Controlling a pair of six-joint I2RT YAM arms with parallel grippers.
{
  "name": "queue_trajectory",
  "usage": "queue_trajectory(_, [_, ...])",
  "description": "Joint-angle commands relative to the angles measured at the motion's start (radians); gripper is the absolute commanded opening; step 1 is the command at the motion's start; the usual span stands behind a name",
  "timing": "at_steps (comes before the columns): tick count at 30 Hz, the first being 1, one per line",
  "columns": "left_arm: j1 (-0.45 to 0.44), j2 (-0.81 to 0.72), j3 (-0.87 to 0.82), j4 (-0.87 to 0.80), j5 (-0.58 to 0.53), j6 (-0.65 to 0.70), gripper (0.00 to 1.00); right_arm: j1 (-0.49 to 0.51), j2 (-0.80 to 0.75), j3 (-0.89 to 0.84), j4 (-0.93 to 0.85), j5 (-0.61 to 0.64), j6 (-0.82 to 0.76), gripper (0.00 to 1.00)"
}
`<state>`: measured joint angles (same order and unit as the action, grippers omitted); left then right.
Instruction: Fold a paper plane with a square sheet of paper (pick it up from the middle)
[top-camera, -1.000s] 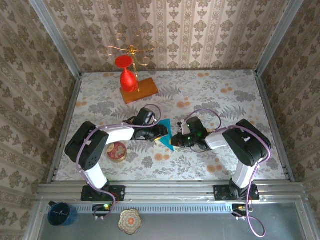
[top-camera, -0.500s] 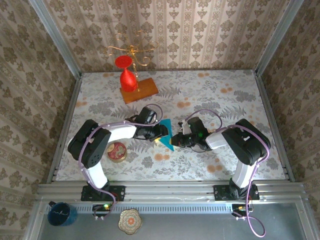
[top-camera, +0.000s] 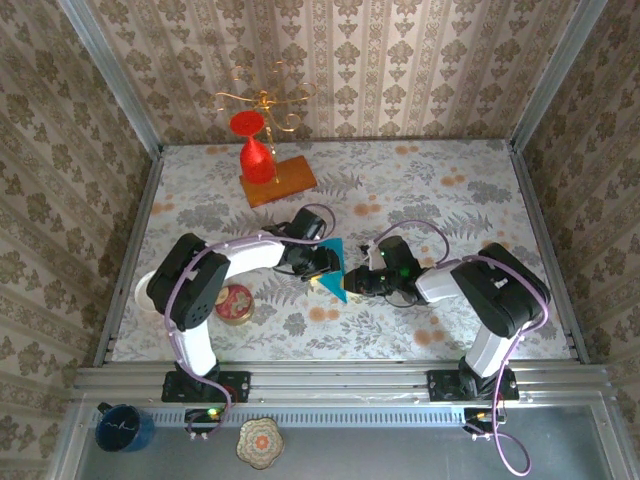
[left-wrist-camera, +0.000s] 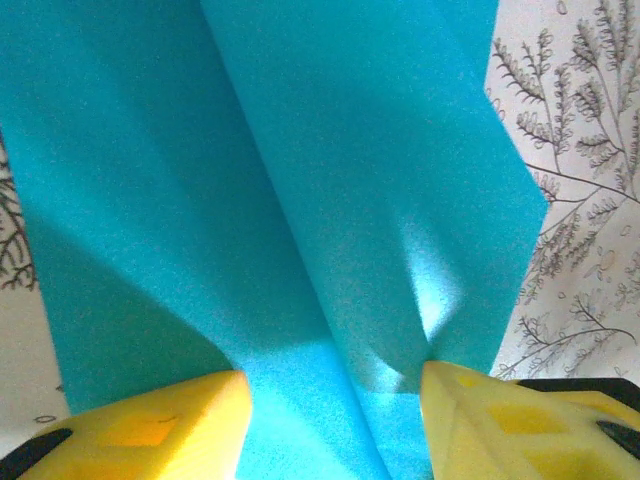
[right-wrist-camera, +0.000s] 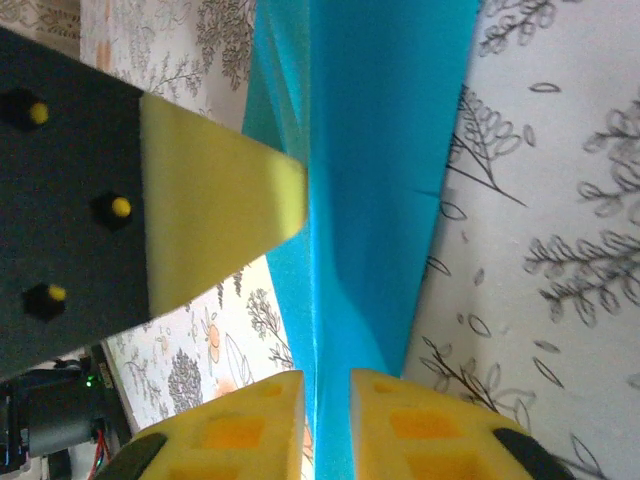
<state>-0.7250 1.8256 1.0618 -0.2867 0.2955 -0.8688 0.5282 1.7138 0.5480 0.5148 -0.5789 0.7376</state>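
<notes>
The paper's folded edge is loose in my right fingers; they should pinch the folded edge shut (right-wrist-camera: 328, 400) before my left gripper pushes the paper's flap over.
The square sheet of paper (top-camera: 333, 268) is teal and creased, and it lies folded with a raised ridge at the middle of the table between the two grippers. My left gripper (top-camera: 320, 262) reaches it from the left. In the left wrist view its yellow fingers (left-wrist-camera: 180, 420) stand well apart around the paper's crease (left-wrist-camera: 335, 375), each tip pressing a side of the ridged paper (left-wrist-camera: 300, 180). My right gripper (top-camera: 352, 280) meets the sheet from the right. In the right wrist view the right gripper (right-wrist-camera: 327, 385) has its jaws a narrow gap apart, with the paper's folded edge (right-wrist-camera: 380, 180) loose between them.
A red glass (top-camera: 257, 155) hangs upside down from a gold wire stand (top-camera: 262, 98) with an orange wooden base (top-camera: 282, 180) at the back left. A round tin (top-camera: 236, 303) lies near the left arm. Patterned walls close in the table on three sides.
My right gripper's jaws have parted slightly from shut. The left arm has swung a little to the right. The paper stays folded between the grippers.
</notes>
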Motion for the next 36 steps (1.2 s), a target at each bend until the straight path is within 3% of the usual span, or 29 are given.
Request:
queue_trajectory(1, [-0.008, 0.071, 0.001, -0.157, -0.075, 0.027, 0.52, -0.004, -0.036, -0.02, -0.051, 0.053, -0.001, 0.24])
queue_trajectory(15, [-0.017, 0.131, 0.048, -0.243, -0.082, 0.047, 0.54, 0.037, -0.012, 0.024, -0.114, 0.06, -0.013, 0.27])
queue_trajectory(36, [-0.018, 0.168, 0.077, -0.292, -0.082, 0.045, 0.57, 0.075, 0.004, 0.051, -0.214, 0.142, -0.004, 0.18])
